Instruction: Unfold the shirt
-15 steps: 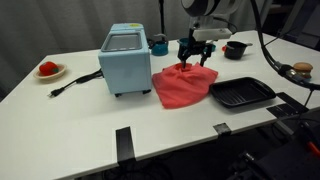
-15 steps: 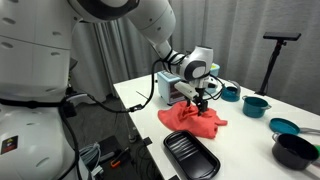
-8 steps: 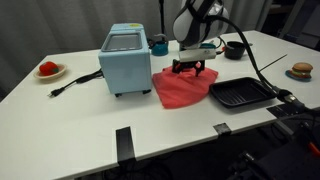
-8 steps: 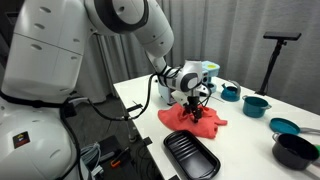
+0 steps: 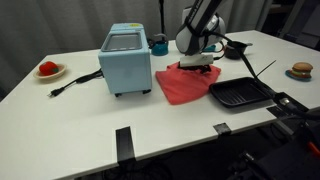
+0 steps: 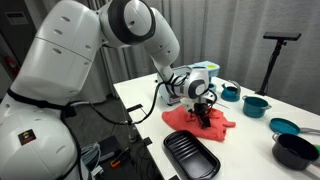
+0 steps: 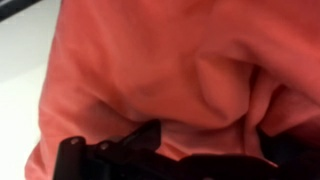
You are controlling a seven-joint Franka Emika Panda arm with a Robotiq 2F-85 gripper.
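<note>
The gripper will next grab the red shirt by its far edge [image 5: 196, 67] [image 7: 212, 135], at the shirt's raised fold between the gripper's fingers.
The red shirt [image 5: 183, 86] lies crumpled on the white table, between the blue oven and the black tray; it also shows in an exterior view [image 6: 192, 122]. My gripper [image 5: 200, 66] has come down onto the shirt's far edge [image 6: 206, 114]. In the wrist view the red cloth [image 7: 160, 60] fills the picture, and a raised fold sits between the two dark fingers [image 7: 190, 150]. The fingers look spread apart, pressed into the cloth.
A light blue toaster oven [image 5: 126, 60] stands beside the shirt. A black tray [image 5: 242, 93] lies on its other side near the table's front edge [image 6: 190, 155]. Teal pots [image 6: 257, 104], a black pot [image 5: 236, 49] and a plate [image 5: 48, 69] stand further off.
The gripper has dropped from just above the shirt down onto its far edge, and the arm has bent lower over the table. The shirt looks slightly flatter.
</note>
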